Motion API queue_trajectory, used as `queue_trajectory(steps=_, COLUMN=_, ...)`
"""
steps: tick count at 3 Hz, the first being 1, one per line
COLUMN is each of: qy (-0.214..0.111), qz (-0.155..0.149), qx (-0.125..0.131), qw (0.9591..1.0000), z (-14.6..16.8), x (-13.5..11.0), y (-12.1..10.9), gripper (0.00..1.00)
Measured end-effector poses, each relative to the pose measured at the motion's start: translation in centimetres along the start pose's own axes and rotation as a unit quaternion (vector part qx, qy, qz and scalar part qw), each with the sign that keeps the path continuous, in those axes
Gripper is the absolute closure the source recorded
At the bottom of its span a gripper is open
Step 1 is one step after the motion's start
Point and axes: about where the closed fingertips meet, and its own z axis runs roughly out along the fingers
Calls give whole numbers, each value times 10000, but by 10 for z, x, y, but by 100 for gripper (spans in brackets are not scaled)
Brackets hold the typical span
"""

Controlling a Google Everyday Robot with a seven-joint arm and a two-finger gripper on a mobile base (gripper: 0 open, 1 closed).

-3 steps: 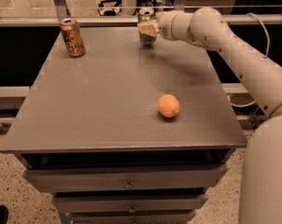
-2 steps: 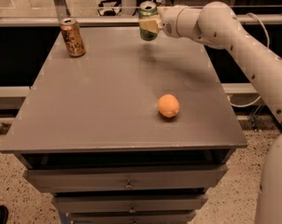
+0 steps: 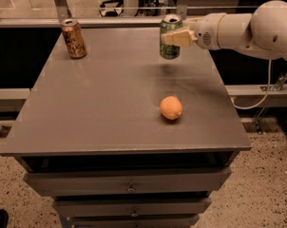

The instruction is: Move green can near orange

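Note:
The green can will go down upright from my gripper onto the grey table [image 3: 190,96] just behind the orange, toward my arm's side.
The green can [image 3: 170,37] is held upright above the far right part of the grey table [image 3: 105,99], lifted off the surface with its shadow below it. My gripper [image 3: 176,38] reaches in from the right and is shut on the can's side. The orange [image 3: 171,108] lies on the table nearer the front, below the can in the view and well apart from it.
A brown-orange drink can [image 3: 74,38] stands upright at the far left corner of the table. My white arm [image 3: 248,30] stretches across the upper right. The table has drawers [image 3: 129,182] below its front edge. A railing runs behind the table.
The gripper has carried the green can a little forward and right over the table, toward the orange. The orange and the brown-orange can have not moved.

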Motion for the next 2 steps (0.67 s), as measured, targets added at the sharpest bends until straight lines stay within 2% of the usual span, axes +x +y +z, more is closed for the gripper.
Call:
queue_trajectory(steps=1, qy=234, qz=406, qx=42, qw=9989, z=-58, x=33, y=14, gripper=100)
queue_trajectory(steps=2, qy=386, qz=596, qx=45, qw=9975, z=-85, x=53, y=21, gripper=100)
